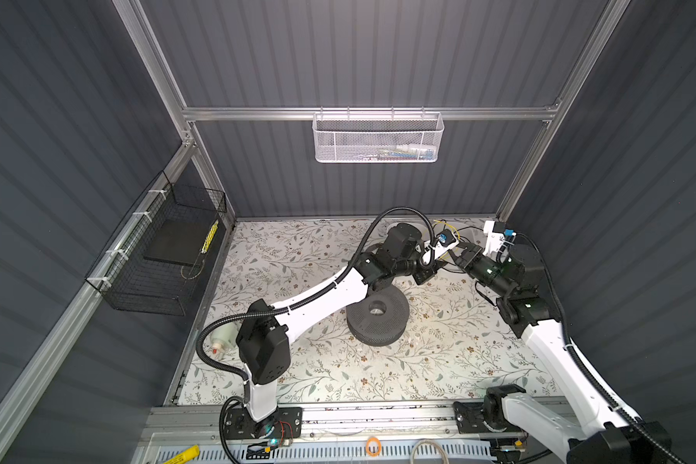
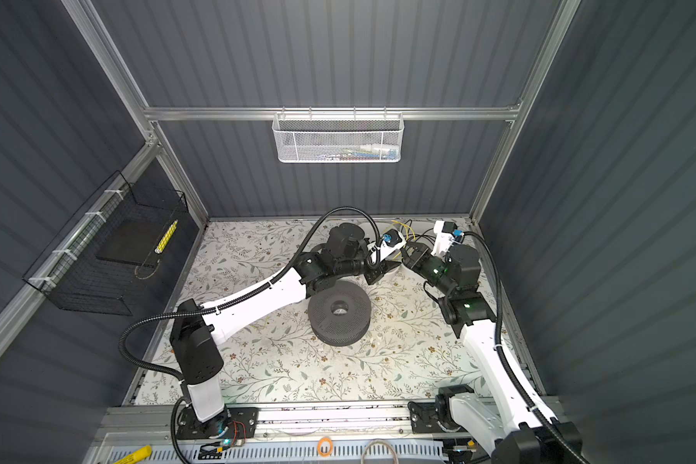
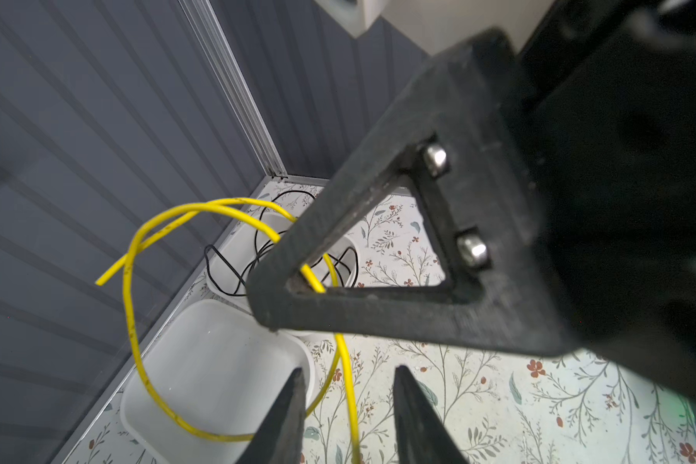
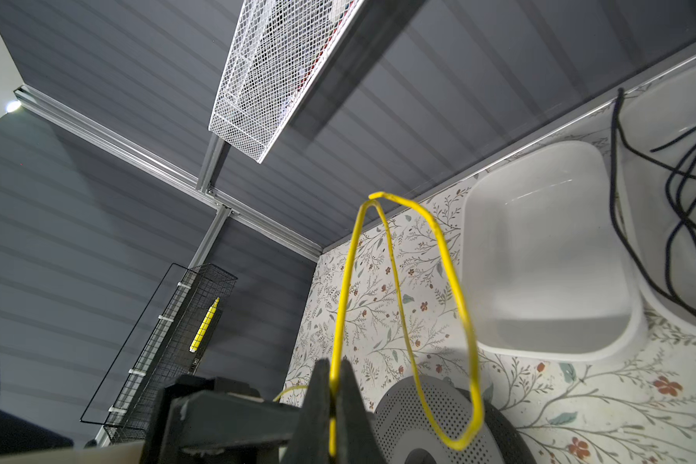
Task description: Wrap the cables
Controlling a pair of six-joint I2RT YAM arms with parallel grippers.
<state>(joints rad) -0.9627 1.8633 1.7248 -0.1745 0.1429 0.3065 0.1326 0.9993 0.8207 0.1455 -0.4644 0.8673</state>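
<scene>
The cable loops back above my right gripper. My left gripper will pinch the cable below that loop while my right gripper opens, takes the cable's tail (image 3: 120, 264) and pulls it straight.
The cable (image 3: 131, 321) is a thin bright yellow wire that stands up in springy loops near the back right corner (image 1: 453, 229) (image 2: 404, 227). My right gripper (image 4: 334, 363) is shut on one strand, and a loop (image 4: 459, 444) arcs out above its tips. My left gripper (image 3: 348, 369) is open right beside it. A strand of the cable runs down between the left fingers without touching either. The two grippers nearly meet (image 1: 445, 261) (image 1: 459, 254). The right gripper's black finger frame (image 3: 378, 309) fills much of the left wrist view.
An empty white tray (image 3: 218, 361) and a second tray holding thin black cords (image 4: 659, 120) sit against the back wall. A grey perforated spool (image 1: 378, 317) stands mid-table under the left arm. A black wire basket (image 1: 157, 257) hangs on the left wall.
</scene>
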